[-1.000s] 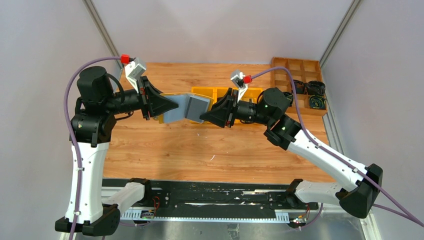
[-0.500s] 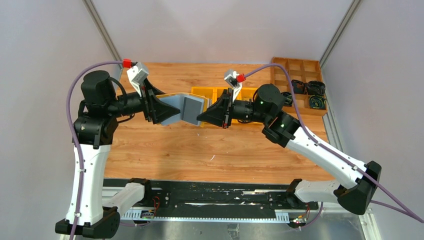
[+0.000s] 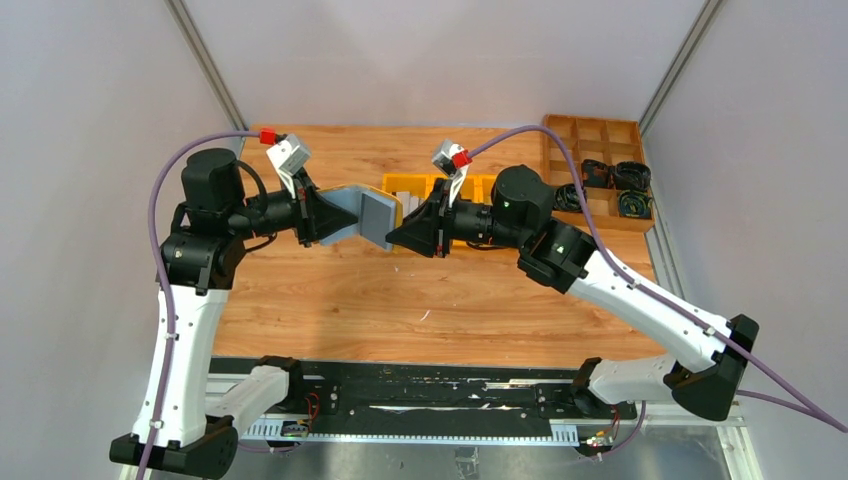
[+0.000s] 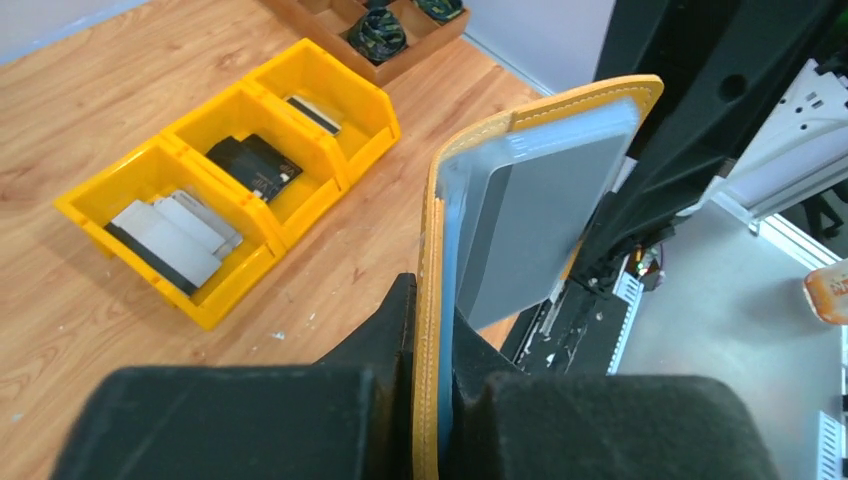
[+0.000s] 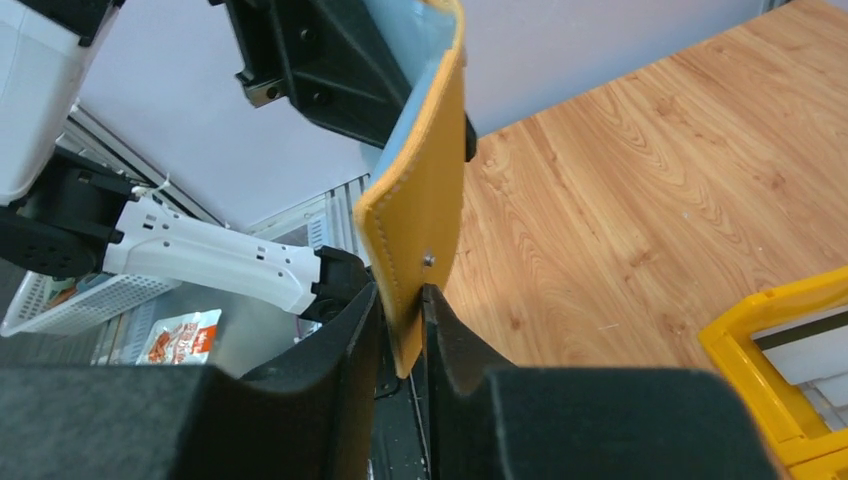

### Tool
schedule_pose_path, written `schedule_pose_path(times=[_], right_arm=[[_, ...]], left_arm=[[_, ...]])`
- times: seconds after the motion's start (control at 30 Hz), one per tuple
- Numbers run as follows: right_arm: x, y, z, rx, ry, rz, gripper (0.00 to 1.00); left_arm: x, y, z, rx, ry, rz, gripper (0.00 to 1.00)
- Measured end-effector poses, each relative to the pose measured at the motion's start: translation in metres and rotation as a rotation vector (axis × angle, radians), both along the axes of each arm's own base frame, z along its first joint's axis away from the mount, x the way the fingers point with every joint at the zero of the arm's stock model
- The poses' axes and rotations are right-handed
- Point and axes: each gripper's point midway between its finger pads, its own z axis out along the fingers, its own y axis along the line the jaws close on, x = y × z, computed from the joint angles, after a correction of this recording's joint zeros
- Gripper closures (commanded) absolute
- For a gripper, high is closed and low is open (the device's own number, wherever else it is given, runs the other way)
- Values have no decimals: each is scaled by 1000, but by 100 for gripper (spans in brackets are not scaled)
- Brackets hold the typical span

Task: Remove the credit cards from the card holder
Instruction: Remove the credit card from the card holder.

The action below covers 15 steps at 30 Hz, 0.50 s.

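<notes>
My right gripper needs to open and take the cover alone [image 5: 415, 265], spreading the sleeves, because the grey card sleeve is lying against the yellow cover at my right gripper.
The card holder [image 3: 368, 212] hangs in the air between both grippers, half folded in a V. Its cover is mustard-yellow and its inside silvery-grey. My left gripper [image 3: 338, 216] is shut on its left half; in the left wrist view [image 4: 432, 335] the yellow edge [image 4: 430, 250] runs between the jaws. A grey flat face [image 4: 540, 215] shows inside; I cannot tell card from lining. My right gripper [image 3: 393, 237] is shut on the right flap [image 5: 425, 220], also seen in the right wrist view [image 5: 402, 335].
A row of yellow bins [image 4: 235, 150] stands behind the holder; one holds pale grey flat cards [image 4: 172, 228], another a black block [image 4: 252, 165]. A brown wooden divided tray [image 3: 596, 150] sits at the back right. The wooden table [image 3: 420, 290] lies below.
Both grippers have moved closer together, the right one further left. The holder's two halves have folded nearer to each other.
</notes>
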Motion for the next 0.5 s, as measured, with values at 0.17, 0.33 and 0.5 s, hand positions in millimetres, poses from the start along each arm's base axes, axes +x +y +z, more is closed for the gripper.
schedule_pose_path(times=[0.17,0.33,0.5], right_arm=[[-10,1,7,21,-9,47,64],[-15,-4,16,48,-30,52,66],[-11,-5,17,50,-39,30,80]], left_arm=[[4,0,1,7,0,5,100],[1,-2,9,-1,-11,-14,100],[-6,-5,17,-18,-27,-53,100]])
